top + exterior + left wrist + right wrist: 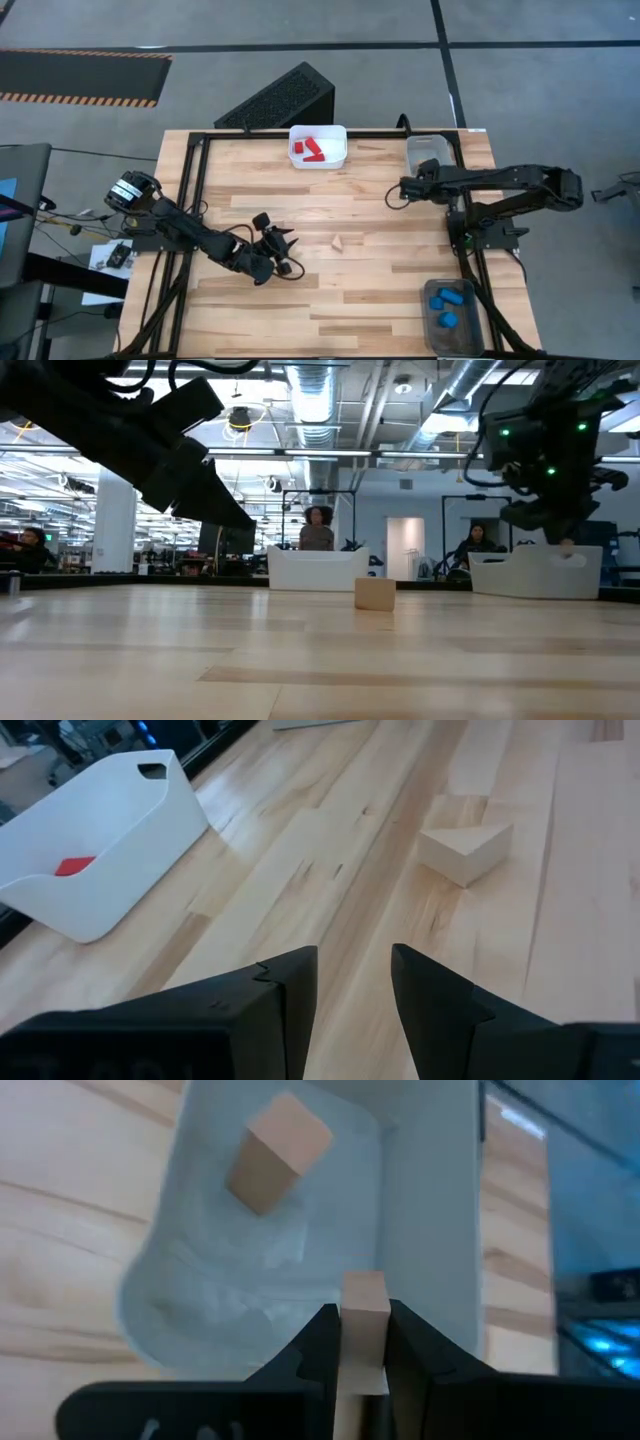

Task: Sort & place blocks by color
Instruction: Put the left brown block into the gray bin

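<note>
My right gripper is going to let go of its pale block on the clear bin's bottom, just nearer than the other pale block (420,179) (264,1252).
A pale wooden wedge block (338,241) rests flat on the table near its middle, also seen in the low view (375,593) and the left wrist view (465,850). My left gripper (283,250) hovers open to the left of it, its fingers (290,990) empty. At the far right, my right gripper (425,172) is over the clear bin (428,148), shut on a pale wooden block (364,1295). Another pale block (275,1152) lies inside that bin. My right gripper pinches the pale block's two opposite sides (364,1312) between its two fingers. One end of the block sticks out past the fingertips. The fingers slant downward toward the bin. The block is lifted clear above the clear bin's floor.
A white bin (340,150) at the far edge holds red blocks (310,150). A grey bin (432,335) at the near right holds blue blocks (447,298). A black slatted box (280,100) lies beyond the far edge. A black frame (195,180) borders the table.
</note>
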### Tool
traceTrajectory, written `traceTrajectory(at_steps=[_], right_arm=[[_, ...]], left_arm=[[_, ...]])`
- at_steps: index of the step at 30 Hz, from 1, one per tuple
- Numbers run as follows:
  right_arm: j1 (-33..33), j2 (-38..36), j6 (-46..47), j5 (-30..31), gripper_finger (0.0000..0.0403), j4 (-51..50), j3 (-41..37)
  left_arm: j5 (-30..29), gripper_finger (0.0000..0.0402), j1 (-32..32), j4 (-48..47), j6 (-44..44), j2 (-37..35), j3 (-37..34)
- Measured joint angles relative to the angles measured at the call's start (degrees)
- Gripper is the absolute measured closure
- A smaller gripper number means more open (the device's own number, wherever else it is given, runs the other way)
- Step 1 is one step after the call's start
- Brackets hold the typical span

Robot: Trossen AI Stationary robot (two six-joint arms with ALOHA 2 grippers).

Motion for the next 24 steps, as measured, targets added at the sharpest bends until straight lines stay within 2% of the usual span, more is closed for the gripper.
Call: traceTrajectory(at_steps=[8,15,24], right_arm=[[-2.0,-0.4,-5.4,0.0,0.0332,7.1,0.1],[-8.9,0.0,-7.6,0.1,0.0332,7.8,0.1],[-15.3,0.0,-13.3,-2.6,0.0323,15.0,0.1]], left_arm=[[0.0,0.028,0.0,-0.6,0.0,0.0,0.0],[0.0,0.028,0.0,-0.6,0.0,0.0,0.0],[1.4,0.028,0.0,-0.6,1.1,0.0,0.0]])
